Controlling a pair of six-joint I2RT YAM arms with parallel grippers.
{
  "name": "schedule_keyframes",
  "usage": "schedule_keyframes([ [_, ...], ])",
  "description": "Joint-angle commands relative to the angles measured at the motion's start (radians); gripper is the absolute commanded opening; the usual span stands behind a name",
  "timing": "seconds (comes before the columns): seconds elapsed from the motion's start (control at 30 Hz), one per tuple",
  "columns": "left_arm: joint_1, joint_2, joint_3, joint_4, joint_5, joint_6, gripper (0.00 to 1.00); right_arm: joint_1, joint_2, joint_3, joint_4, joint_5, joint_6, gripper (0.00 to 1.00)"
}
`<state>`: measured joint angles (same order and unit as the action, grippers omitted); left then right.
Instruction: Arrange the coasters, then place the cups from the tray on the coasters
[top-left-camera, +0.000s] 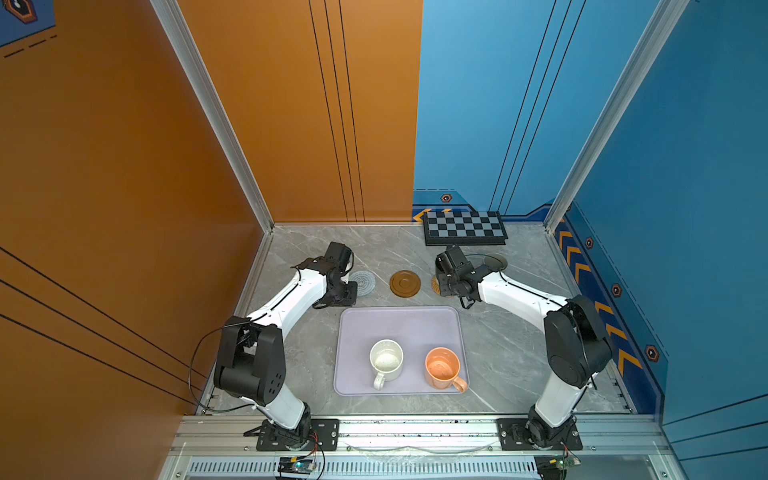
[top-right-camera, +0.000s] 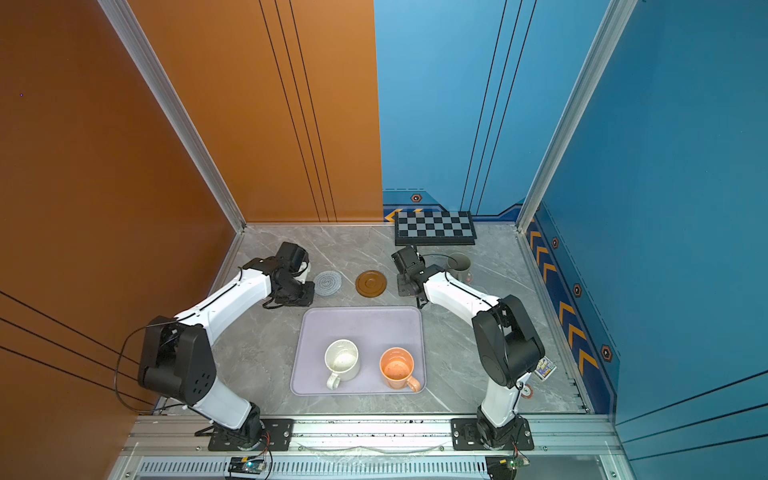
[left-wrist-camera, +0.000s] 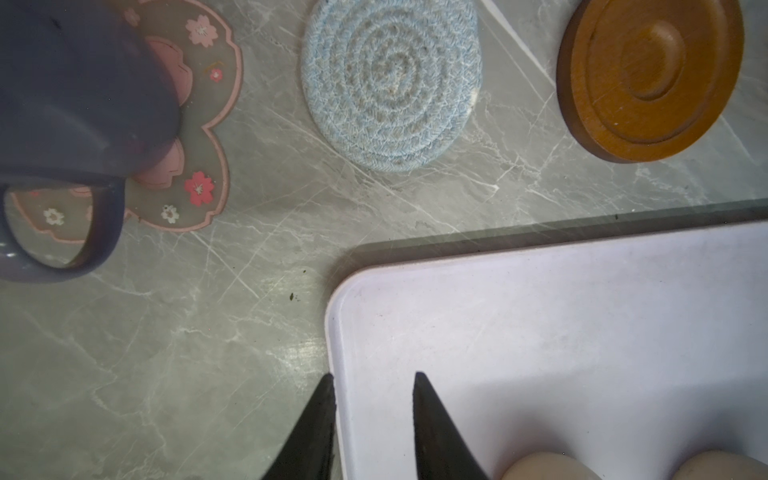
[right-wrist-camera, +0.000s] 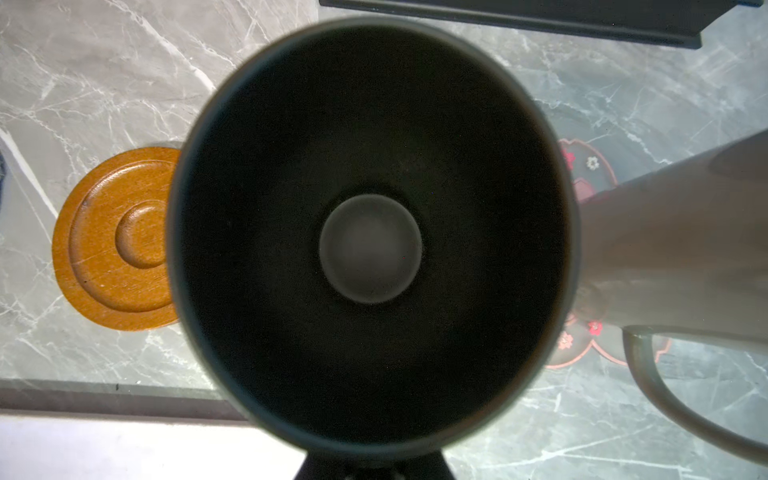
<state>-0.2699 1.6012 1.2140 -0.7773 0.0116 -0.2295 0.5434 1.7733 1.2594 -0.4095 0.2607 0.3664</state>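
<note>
My right gripper should release the black cup on the tan woven coaster (top-left-camera: 446, 282) (right-wrist-camera: 372, 248) next to the brown wooden coaster. The black cup is held above the tan coaster now.
The lavender tray (top-left-camera: 399, 322) holds a white speckled cup (top-left-camera: 386, 359) and an orange cup (top-left-camera: 442, 368). Beyond it lie a grey-white spiral coaster (top-left-camera: 362, 282) and a brown wooden coaster (top-left-camera: 405, 284). A tan woven coaster (top-left-camera: 435, 284) peeks out under my right gripper (right-wrist-camera: 372, 457), which is shut on the handle of a black cup (right-wrist-camera: 370, 232). A grey cup (right-wrist-camera: 665, 249) stands on a pink flower coaster (right-wrist-camera: 590, 166). A dark blue-purple cup (left-wrist-camera: 70, 95) sits on the other pink flower coaster (left-wrist-camera: 199, 124). My left gripper (left-wrist-camera: 375, 374) is open above the tray's far left corner, holding nothing.
A black-and-grey chequered board (top-left-camera: 464, 227) lies against the back wall, just behind the right gripper. A small printed card pack (top-right-camera: 545, 369) lies beside the right arm's base. Orange and blue walls close in the table's sides and back.
</note>
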Motion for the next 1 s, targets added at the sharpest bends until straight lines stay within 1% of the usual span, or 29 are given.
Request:
schedule_keyframes([
  [0.0,-0.009,0.014,0.024,-0.008,0.011,-0.002,0.34,0.000,-0.003,0.028,0.036,0.051,0.000,0.00],
  [0.97,-0.016,0.028,0.038,-0.008,0.019,-0.012,0.33,-0.010,0.007,-0.036,0.072,0.037,0.026,0.00],
])
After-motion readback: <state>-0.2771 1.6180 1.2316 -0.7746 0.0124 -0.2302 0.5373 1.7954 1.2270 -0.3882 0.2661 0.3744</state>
